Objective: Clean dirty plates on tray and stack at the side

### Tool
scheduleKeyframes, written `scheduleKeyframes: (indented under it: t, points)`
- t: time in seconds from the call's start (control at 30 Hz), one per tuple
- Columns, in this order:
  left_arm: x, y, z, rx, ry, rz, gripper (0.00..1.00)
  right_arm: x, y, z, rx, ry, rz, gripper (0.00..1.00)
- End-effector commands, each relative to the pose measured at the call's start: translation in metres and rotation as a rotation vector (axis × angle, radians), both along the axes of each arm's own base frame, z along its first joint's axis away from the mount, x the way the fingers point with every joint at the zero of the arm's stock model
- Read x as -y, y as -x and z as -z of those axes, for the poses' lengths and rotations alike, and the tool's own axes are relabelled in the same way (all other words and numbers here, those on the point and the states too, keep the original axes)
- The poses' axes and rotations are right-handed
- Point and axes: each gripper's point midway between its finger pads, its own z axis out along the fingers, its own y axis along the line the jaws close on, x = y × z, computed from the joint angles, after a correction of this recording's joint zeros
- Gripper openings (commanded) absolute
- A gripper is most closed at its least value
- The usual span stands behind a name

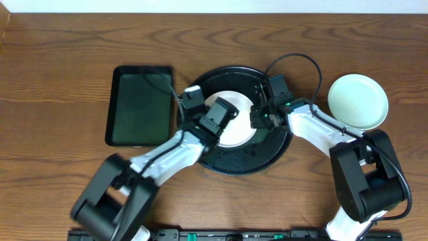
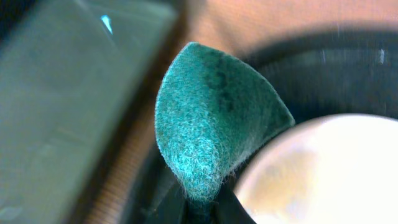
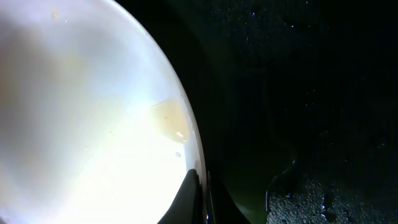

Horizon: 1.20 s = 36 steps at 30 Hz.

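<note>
The white plate will come to rest on top of the pale mint plate (image 1: pixel 357 101) on the wooden tabletop as my right gripper lets go of it there.
A white plate (image 1: pixel 237 127) lies in the round black tray (image 1: pixel 264 157). My left gripper (image 1: pixel 215 122) is over the plate's left part, shut on a teal sponge (image 2: pixel 211 121) that sticks up in the left wrist view beside the white plate (image 2: pixel 323 174). My right gripper (image 1: pixel 257 119) is shut on the plate's right rim; the right wrist view shows its fingers (image 3: pixel 200 199) pinching the edge of the plate (image 3: pixel 81 124), which has a yellowish smear. A pale mint plate (image 1: pixel 358 100) lies on the wooden tabletop at the right.
A rectangular black tray (image 1: pixel 139 104) lies left of the round tray, close to my left arm. The round tray's floor is wet with droplets (image 3: pixel 323 186).
</note>
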Motion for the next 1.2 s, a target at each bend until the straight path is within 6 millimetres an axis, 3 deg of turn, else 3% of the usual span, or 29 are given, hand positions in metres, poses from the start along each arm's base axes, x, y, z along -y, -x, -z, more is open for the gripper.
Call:
scheduleKeyframes:
  t: [0.0,0.13,0.23,0.3,0.5,0.67,0.93,1.17]
  points:
    - [-0.022,-0.005,-0.044,0.126,-0.039,-0.064,0.08,0.008,0.006,0.004,-0.002,0.059,-0.031,0.01]
    - [-0.034,-0.006,-0.076,0.194,0.011,-0.098,0.08,0.000,-0.005,-0.037,0.116,0.052,-0.118,0.01]
    - [-0.057,-0.005,-0.089,0.207,0.015,-0.151,0.08,-0.005,-0.013,-0.079,0.255,0.087,-0.209,0.01]
    - [-0.080,-0.003,-0.089,0.187,0.002,-0.202,0.08,0.001,-0.017,-0.105,0.362,0.181,-0.243,0.01]
    - [-0.134,0.004,-0.061,0.035,0.065,-0.307,0.08,0.023,-0.020,-0.167,0.602,0.554,-0.318,0.01]
    - [-0.170,0.010,-0.052,-0.010,0.117,-0.399,0.08,0.033,-0.018,-0.194,0.681,0.748,-0.309,0.01]
    - [-0.188,0.011,-0.043,-0.039,0.220,-0.438,0.08,0.033,-0.020,-0.222,0.766,0.959,-0.331,0.01]
    - [-0.191,0.012,-0.041,-0.043,0.229,-0.445,0.09,0.015,-0.017,-0.265,0.881,1.193,-0.397,0.01]
